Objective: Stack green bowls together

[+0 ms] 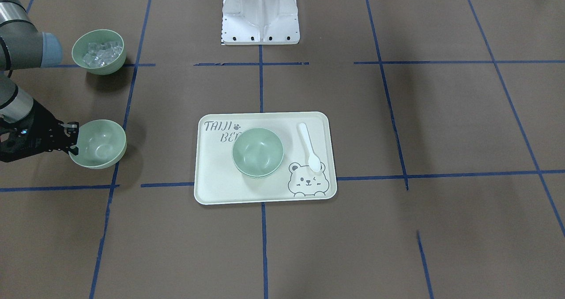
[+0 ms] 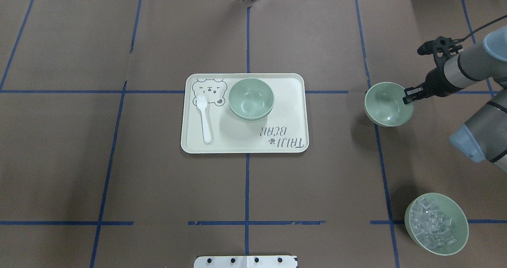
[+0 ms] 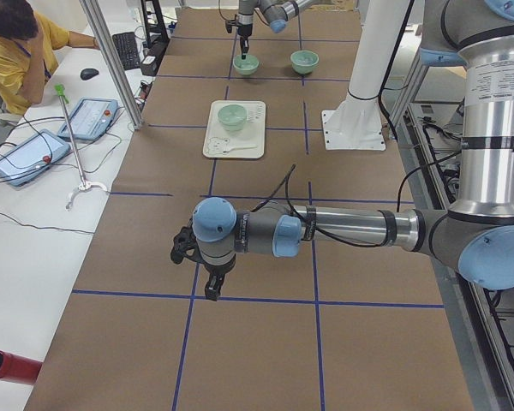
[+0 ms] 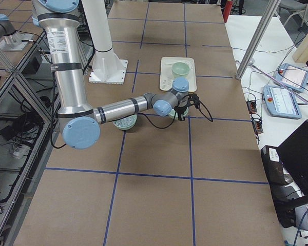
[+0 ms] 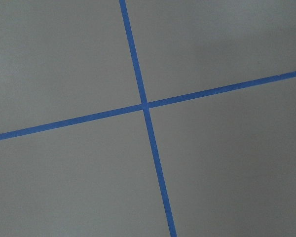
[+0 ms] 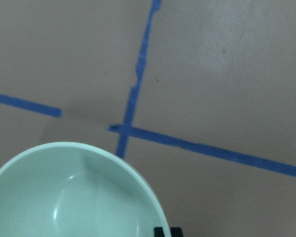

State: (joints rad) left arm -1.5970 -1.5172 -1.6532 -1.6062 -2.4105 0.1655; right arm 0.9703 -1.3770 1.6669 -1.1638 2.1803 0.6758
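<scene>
I need to use my right gripper to set its green bowl, now hanging just above the table, down and let go of it inside the green bowl on the cream tray [image 1: 257, 150], beside the white spoon.
My right gripper [image 1: 73, 142] is shut on the near rim of one green bowl [image 1: 99, 144], which seems to hang slightly tilted just above the table. That gripper [image 2: 408, 95] and bowl [image 2: 386, 103] lie to the right of the tray; the bowl [image 6: 74, 197] fills the lower left of the right wrist view. Two more green bowls [image 1: 257, 151] sit nested on the cream tray [image 1: 220, 184], also seen from overhead [image 2: 250, 98]. My left gripper [image 3: 212, 287] hovers over bare table far from the bowls; I cannot tell whether it is open.
A green bowl of clear ice-like cubes [image 2: 435, 223] stands near the robot on its right side, by the right arm's elbow. A white spoon [image 2: 204, 117] lies on the tray [image 2: 237, 141]. The robot's base [image 1: 260, 20] is at the table's edge.
</scene>
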